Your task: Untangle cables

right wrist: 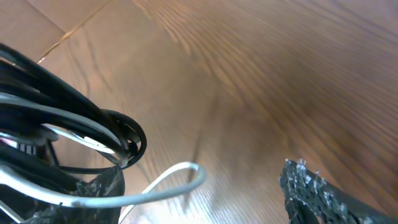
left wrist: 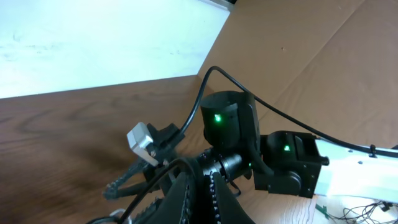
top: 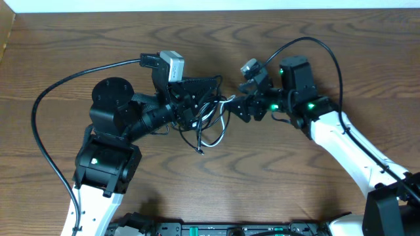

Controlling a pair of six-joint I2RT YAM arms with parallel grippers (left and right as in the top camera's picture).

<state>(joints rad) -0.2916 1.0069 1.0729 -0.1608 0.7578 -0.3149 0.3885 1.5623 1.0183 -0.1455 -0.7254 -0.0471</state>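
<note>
My right gripper should back off, turn and pinch the loop's tip (top: 230,99), because the white cable's loop slants across that gripper's finger beside the black cords.
The cables (top: 209,121) are a small knot of thin black cords and a white one, hanging over the table's middle. My left gripper (top: 211,88) reaches in from the left and is shut on the cables, jaws nearly touching (left wrist: 202,177); a black cord (left wrist: 149,193) runs across its left finger. From the right, my right gripper (top: 237,108) stands open at the bundle's edge. In the right wrist view a white cable loop (right wrist: 168,180) lies between its fingers (right wrist: 317,193). Looped black cords (right wrist: 74,118) cross over the left one.
Brown wooden table (top: 275,190). A thick black lead (top: 65,85) arcs to the left arm, another (top: 328,52) to the right arm. The table's far edge (top: 210,9) meets a white wall. Both arm bases stand at the near edge.
</note>
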